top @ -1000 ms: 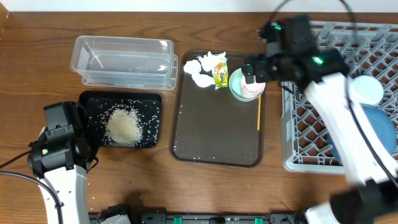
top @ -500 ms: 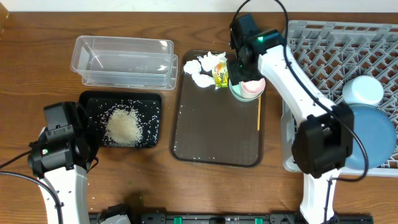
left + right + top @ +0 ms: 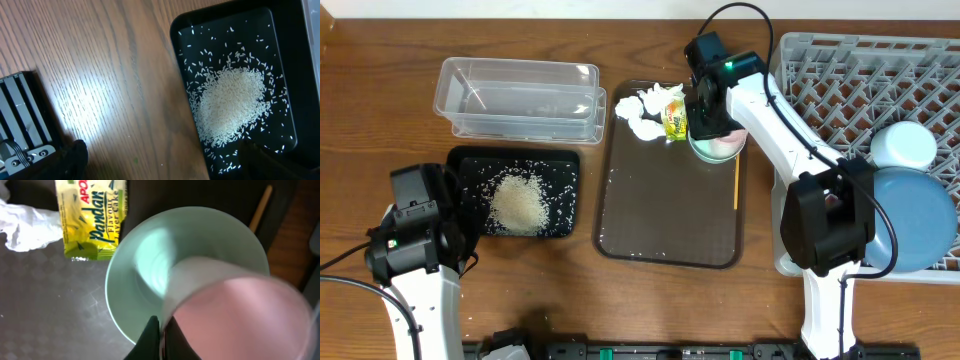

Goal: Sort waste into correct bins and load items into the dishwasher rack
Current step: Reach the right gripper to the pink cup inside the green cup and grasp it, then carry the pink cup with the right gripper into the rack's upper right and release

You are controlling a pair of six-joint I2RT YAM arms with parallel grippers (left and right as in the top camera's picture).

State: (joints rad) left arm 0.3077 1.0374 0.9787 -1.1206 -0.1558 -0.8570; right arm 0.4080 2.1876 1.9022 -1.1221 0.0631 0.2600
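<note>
I will use my right gripper to set the small pink cup down and let go of it in the grey rack (image 3: 939,110), just behind the light-blue bowl.
My right gripper (image 3: 162,337) is shut on the wall of the small pink cup (image 3: 235,315), one finger inside and one outside. The cup sits in the mint-green bowl (image 3: 145,245) on the brown serving tray (image 3: 665,210). Beside the bowl lie the yellow-green wrapper (image 3: 92,220), white tissues (image 3: 642,110) and the yellow-orange stick (image 3: 736,185). A heap of rice (image 3: 230,105) lies in the black tray (image 3: 172,30). My left gripper (image 3: 167,165) hangs open over bare wood at that tray's edge. The grey rack (image 3: 840,70) holds the dark-blue bowl (image 3: 920,220) and light-blue bowl (image 3: 905,145).
The clear plastic tub (image 3: 520,95) stands behind the black tray at the back left. The right arm (image 3: 780,110) stretches from the rack's left side over the serving tray. The left arm (image 3: 415,235) stands at the front left.
The right arm lowered to the mint-green bowl, and its jaws closed on the pink cup's wall. The left arm has not moved.
</note>
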